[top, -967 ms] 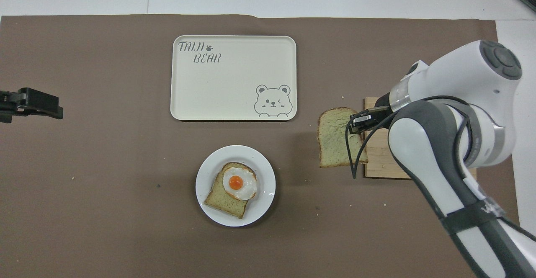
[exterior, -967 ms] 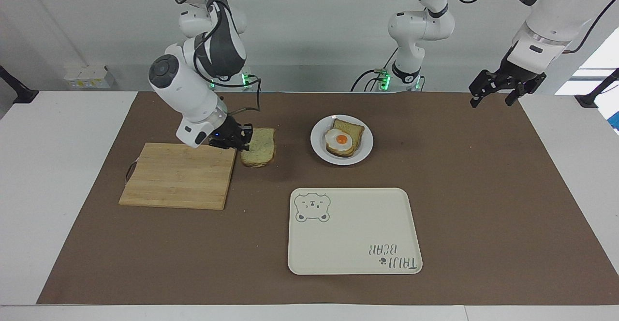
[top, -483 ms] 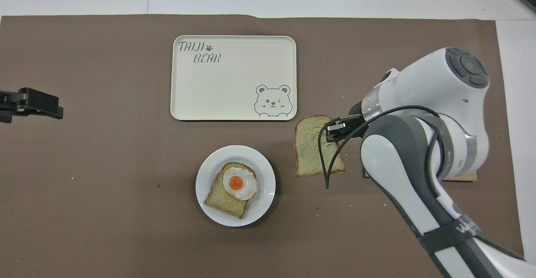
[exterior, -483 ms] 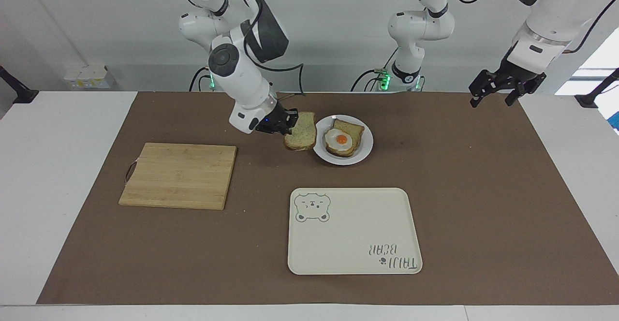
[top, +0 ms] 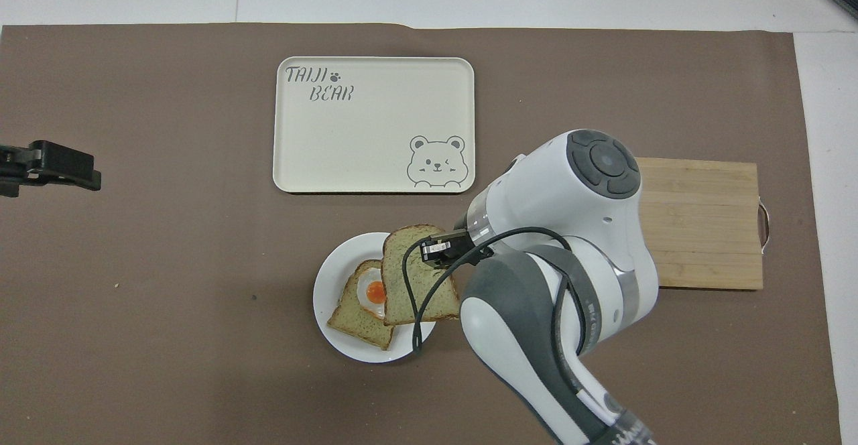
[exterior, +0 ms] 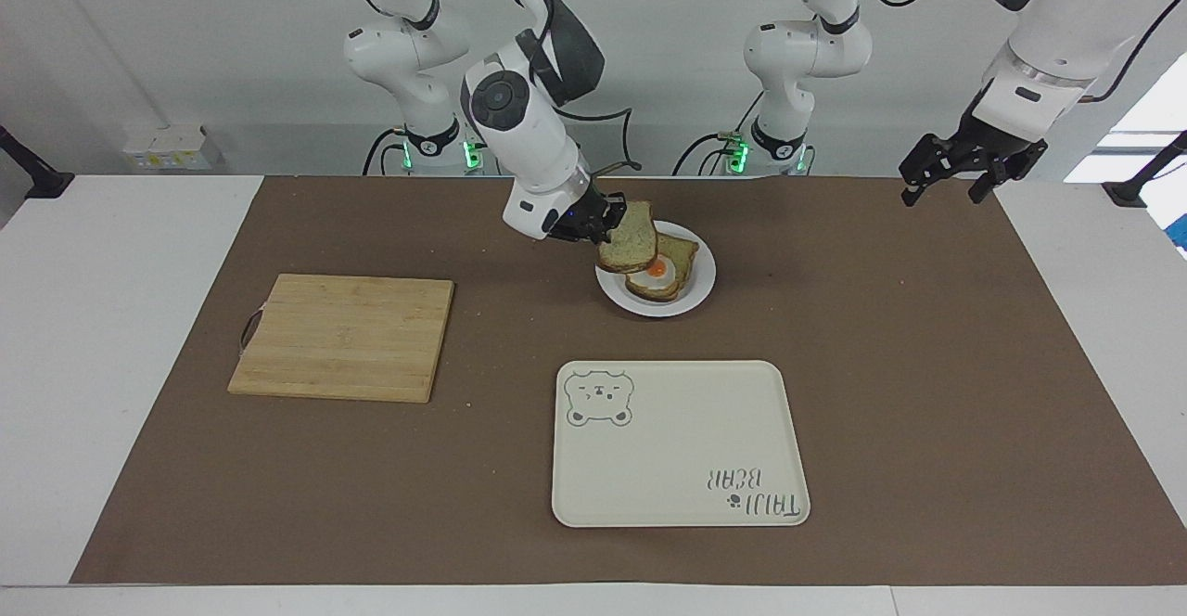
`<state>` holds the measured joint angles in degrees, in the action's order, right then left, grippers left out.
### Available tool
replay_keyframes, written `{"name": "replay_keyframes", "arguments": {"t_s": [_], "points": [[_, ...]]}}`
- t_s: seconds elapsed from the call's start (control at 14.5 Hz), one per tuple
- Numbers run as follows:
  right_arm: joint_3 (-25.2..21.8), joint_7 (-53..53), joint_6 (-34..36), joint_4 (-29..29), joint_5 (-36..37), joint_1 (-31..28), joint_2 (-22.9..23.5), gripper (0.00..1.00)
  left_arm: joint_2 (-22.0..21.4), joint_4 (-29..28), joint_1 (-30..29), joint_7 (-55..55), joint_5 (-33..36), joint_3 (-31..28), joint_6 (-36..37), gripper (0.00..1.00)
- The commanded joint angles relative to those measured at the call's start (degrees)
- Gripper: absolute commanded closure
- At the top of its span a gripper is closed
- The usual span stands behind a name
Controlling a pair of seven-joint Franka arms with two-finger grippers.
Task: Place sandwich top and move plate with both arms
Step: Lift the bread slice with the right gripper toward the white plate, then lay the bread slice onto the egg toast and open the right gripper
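Next, I let go of the sandwich top with my right gripper over the fried egg on the bread slice (top: 373, 288).
My right gripper (exterior: 607, 217) is shut on the edge of the sandwich top (exterior: 631, 240), a plain slice with a pale greenish crumb and brown crust. It holds the slice tilted in the air over the small white plate (exterior: 702, 289). On the plate lies a bread slice bearing a fried egg (exterior: 660, 273). In the overhead view the sandwich top (top: 409, 284) covers part of the egg slice (top: 355, 318) and of the plate (top: 330, 272), and the right gripper (top: 436, 250) is over the plate's edge. My left gripper (exterior: 941, 191) waits open in the air over the mat's left side in the overhead view (top: 87, 173).
A cream rectangular tray with a bear drawing (exterior: 677, 444) (top: 372, 130) lies farther from the robots than the plate. A wooden cutting board (exterior: 343, 338) (top: 704, 220) lies toward the right arm's end. A brown mat (exterior: 927, 365) covers the table.
My right gripper has carried the sandwich top from beside the cutting board toward the left arm's end, up over the plate. The left arm has not moved.
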<state>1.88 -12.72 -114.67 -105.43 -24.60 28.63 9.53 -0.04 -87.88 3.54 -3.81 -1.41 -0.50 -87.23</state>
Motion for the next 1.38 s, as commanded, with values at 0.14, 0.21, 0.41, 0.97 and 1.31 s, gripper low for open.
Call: {"name": "replay_keyframes", "arguments": {"t_s": [0.14, 0.21, 0.41, 0.97, 1.31], "points": [[-0.13, -5.90, -5.99, -0.48, -1.77, 4.33, 3.47, 1.00, -1.46, -1.33, -0.38, -0.58, 0.18, 0.33, 0.40, 0.00], [-0.13, -7.40, -6.87, -0.48, -1.85, 4.86, 4.44, 1.00, -1.46, -1.33, -0.38, -0.58, 0.18, 0.33, 0.40, 0.00], [-0.13, -8.03, -11.70, -2.05, -3.09, 7.67, 6.47, 1.00, -1.46, -1.33, -0.38, -0.58, 0.18, 0.24, 0.40, 0.00], [-0.21, -7.59, -13.82, -5.31, -3.17, 8.20, 7.26, 1.00, -1.46, -1.33, -0.38, -0.58, 0.18, 0.24, 0.40, 0.00], [-0.21, -7.94, -15.32, -5.93, -3.17, 8.38, 7.52, 1.00, -1.46, -1.33, -0.38, -0.58, 0.18, 0.33, 0.40, 0.00]]}}
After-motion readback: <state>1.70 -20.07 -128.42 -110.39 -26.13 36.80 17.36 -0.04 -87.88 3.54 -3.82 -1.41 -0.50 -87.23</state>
